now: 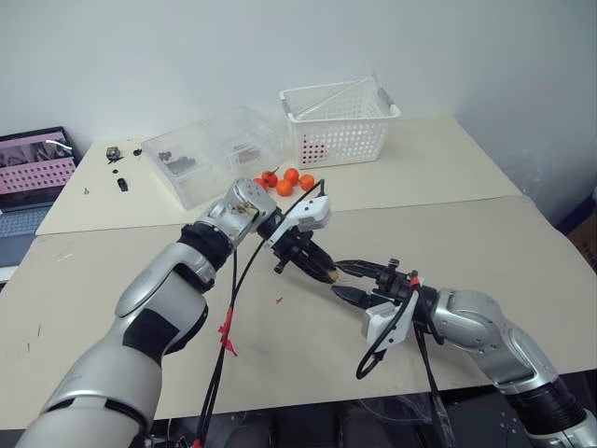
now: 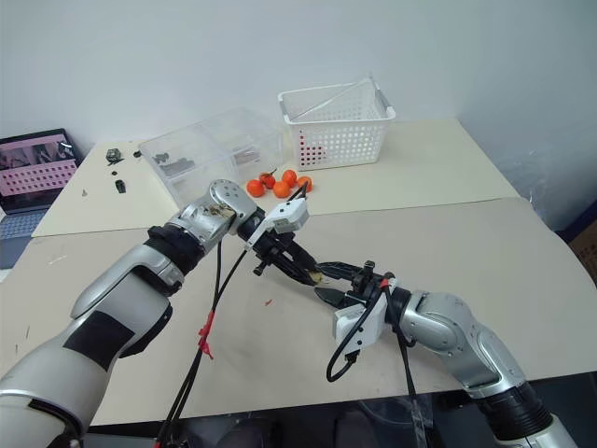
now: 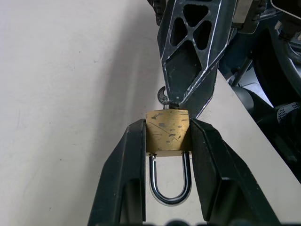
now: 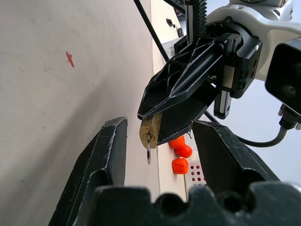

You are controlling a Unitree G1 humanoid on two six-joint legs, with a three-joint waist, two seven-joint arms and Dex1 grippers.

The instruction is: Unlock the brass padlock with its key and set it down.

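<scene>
The silver shackle sits inside my left gripper's fingers. So my right gripper needs to grab the padlock's keyhole end (image 4: 149,134) before my left gripper pulls the shackle open.
My left gripper (image 3: 168,125) is shut on the brass padlock (image 3: 168,134), its two black fingers clamping the sides of the body. The silver shackle (image 3: 170,188) is closed and points back toward the wrist. The key (image 4: 148,151) sits in the keyhole at the padlock's (image 4: 151,132) free end, a thin silver piece hanging from it. My right gripper (image 4: 161,125) is open, one finger on each side of the key and padlock with a gap to both. In the head views the two grippers meet tip to tip above the middle of the near table (image 1: 340,279).
Several small orange fruits (image 1: 284,179) lie on the far table behind the grippers. A white perforated basket (image 1: 340,121) and a clear plastic box (image 1: 210,149) stand further back. A laptop (image 1: 33,173) sits at the far left. Black cables hang from both wrists.
</scene>
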